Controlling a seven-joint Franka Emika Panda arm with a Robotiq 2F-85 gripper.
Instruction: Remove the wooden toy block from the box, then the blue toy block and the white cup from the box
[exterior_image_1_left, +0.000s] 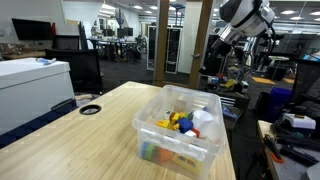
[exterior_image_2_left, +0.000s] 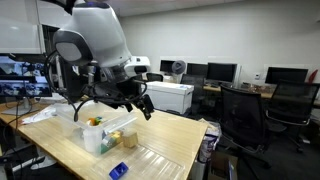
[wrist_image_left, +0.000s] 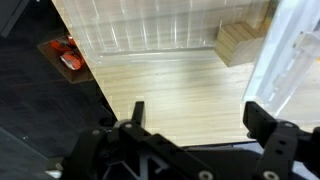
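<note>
The robot's gripper will next reach into the clear box and close on the sides of the white cup (exterior_image_1_left: 202, 116), next to the yellow blocks.
The clear box (exterior_image_1_left: 178, 140) stands on the wooden table and also shows in both exterior views (exterior_image_2_left: 92, 137). It holds yellow blocks (exterior_image_1_left: 172, 122) and the white cup (exterior_image_1_left: 203, 118). The wooden toy block (wrist_image_left: 240, 40) lies on the table beside the box wall (wrist_image_left: 292, 60); it also shows in an exterior view (exterior_image_2_left: 128, 141). A blue toy block (exterior_image_2_left: 118, 170) lies on the table near its edge. My gripper (wrist_image_left: 198, 118) is open and empty, above the table beside the box and apart from the wooden block. It hangs above the table in an exterior view (exterior_image_2_left: 143, 103).
The table edge runs diagonally through the wrist view, with dark floor and an orange-red object (wrist_image_left: 68, 55) beyond it. A round cable grommet (exterior_image_1_left: 91, 109) sits in the tabletop. Office chairs (exterior_image_2_left: 245, 110) and desks stand around.
</note>
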